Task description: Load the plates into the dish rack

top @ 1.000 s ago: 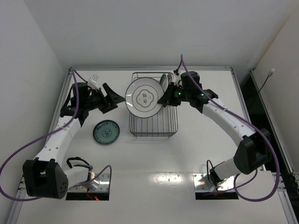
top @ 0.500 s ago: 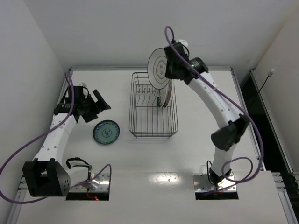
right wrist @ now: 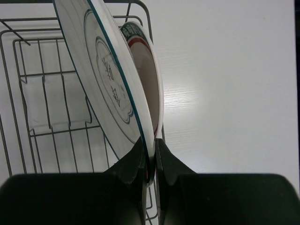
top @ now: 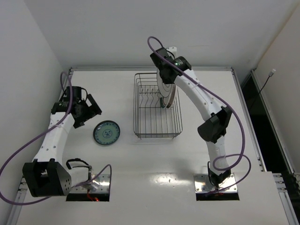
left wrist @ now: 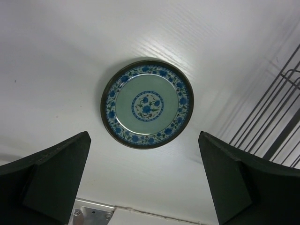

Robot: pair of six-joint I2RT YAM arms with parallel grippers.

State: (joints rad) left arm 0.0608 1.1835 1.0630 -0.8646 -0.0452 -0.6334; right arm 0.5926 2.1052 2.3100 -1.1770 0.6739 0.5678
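Note:
My right gripper has the white plate. It will let go of it upright in the rack (top: 160, 95) (right wrist: 106, 103) next to the plate with the red and green rim.
A white plate with thin dark rings (right wrist: 101, 77) stands on edge over the dish rack (top: 157, 123). My right gripper (right wrist: 150, 152) is shut on its upper rim. In the top view the right gripper (top: 164, 83) hangs over the rack's far right part with that plate (top: 165, 95) below it. Right behind it a white plate with a red and green rim band (right wrist: 152, 79) stands in the rack (right wrist: 44, 96). The small teal patterned plate (top: 106, 132) lies flat on the table left of the rack. My left gripper (top: 88, 116) hovers just beyond it, open and empty. In the left wrist view the teal plate (left wrist: 146, 104) lies ahead of the left gripper (left wrist: 144, 159).
The rack's near half shows only bare wire (top: 157, 126). Its left side reaches the edge of the left wrist view (left wrist: 281, 117). Purple cables (top: 234, 140) trail from both arms. Walls close the table at the back and the left.
The right arm swung the ringed plate from over the rack's middle to over its far right part, on edge beside the banded plate. The left gripper opened wider and drew back left.

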